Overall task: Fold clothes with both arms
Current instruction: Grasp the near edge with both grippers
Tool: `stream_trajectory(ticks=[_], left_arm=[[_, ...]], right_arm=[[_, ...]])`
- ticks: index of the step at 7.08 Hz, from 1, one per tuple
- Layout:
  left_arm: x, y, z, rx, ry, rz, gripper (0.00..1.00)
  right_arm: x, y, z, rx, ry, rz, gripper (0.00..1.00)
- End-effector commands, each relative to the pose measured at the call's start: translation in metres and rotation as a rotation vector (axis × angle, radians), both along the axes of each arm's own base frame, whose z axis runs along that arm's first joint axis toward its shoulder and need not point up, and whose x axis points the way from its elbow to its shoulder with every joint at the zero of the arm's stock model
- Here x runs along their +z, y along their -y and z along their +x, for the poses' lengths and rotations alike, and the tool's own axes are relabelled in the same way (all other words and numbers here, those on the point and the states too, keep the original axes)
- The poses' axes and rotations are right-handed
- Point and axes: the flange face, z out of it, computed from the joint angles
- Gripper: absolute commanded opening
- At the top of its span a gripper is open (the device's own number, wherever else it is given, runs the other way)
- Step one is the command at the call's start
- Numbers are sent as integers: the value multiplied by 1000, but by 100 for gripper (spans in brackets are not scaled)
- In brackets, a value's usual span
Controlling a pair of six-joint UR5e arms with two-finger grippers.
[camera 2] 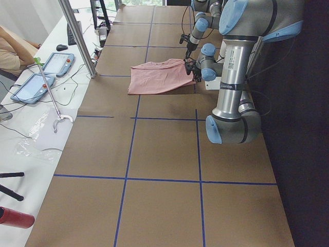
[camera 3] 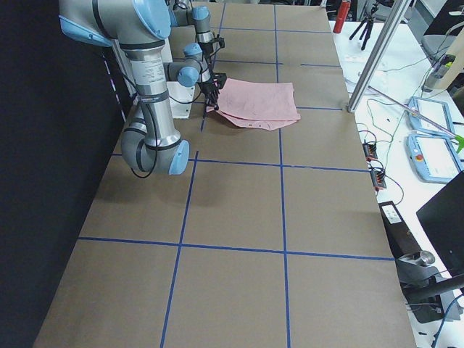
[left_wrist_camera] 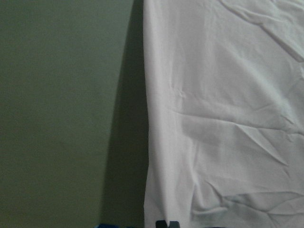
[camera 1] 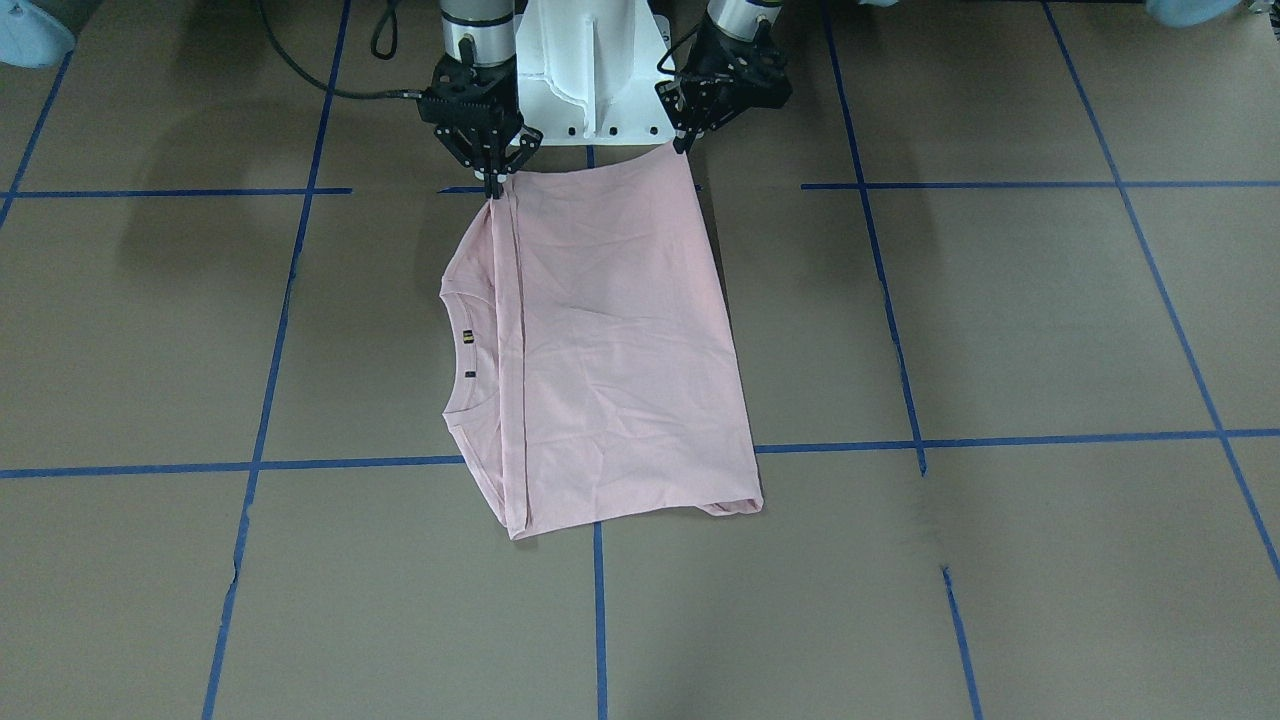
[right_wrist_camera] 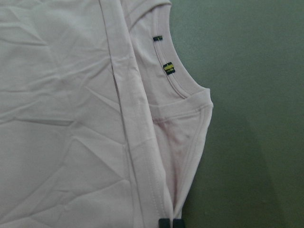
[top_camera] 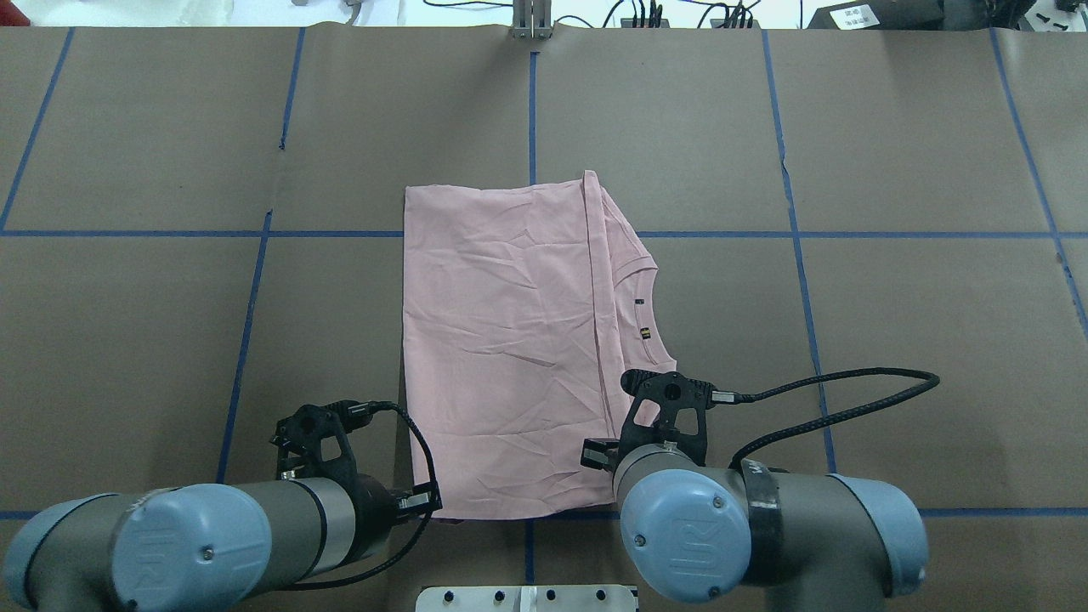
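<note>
I should set the shirt's near corner on its plain side [camera 1: 704,343] with my left gripper, short of the crossing blue tape line.
The clothes [camera 1: 610,340] are one light pink t-shirt, lying folded over with its plain side up on the brown table in front of the robot. The ribbed collar [camera 1: 462,345] peeks out on the robot's right. My left gripper [camera 1: 683,148] is shut on the shirt's near corner, on the plain side. My right gripper [camera 1: 493,188] is shut on the other near corner, by the folded hem and sleeve. In the left wrist view the dark fingertips [left_wrist_camera: 167,223] pinch the cloth edge. The right wrist view shows the same at its fingertips [right_wrist_camera: 170,223]. No print shows.
The white pedestal base [camera 1: 590,70] stands just behind the shirt's near edge. Blue tape lines [camera 1: 600,610] grid the brown table. Off the far edge are a metal pole [camera 2: 77,36], two tablets [camera 2: 43,77] and a person's arm [camera 2: 10,49].
</note>
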Motion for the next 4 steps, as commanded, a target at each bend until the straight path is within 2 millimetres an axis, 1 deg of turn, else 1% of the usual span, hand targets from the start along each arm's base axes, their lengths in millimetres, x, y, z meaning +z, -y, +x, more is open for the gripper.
stream_trajectory(ticks=[1,2,3,4], left_arm=[[-68,-15,-76,39,-33,-13,0],[-88,-16,-86,47,-38,-17,0],[-81,-12,-69,45,-5,-10,0],[-81,16,-53,24,29,50,0]], right_arm=[[-55,-32,88,-56,45,-24,0],[-59,-33,90,-59,46,-25,0],[-53,-32,76,-61,20,-28,0],[-39,-20,55,-47,-30,-20,0]])
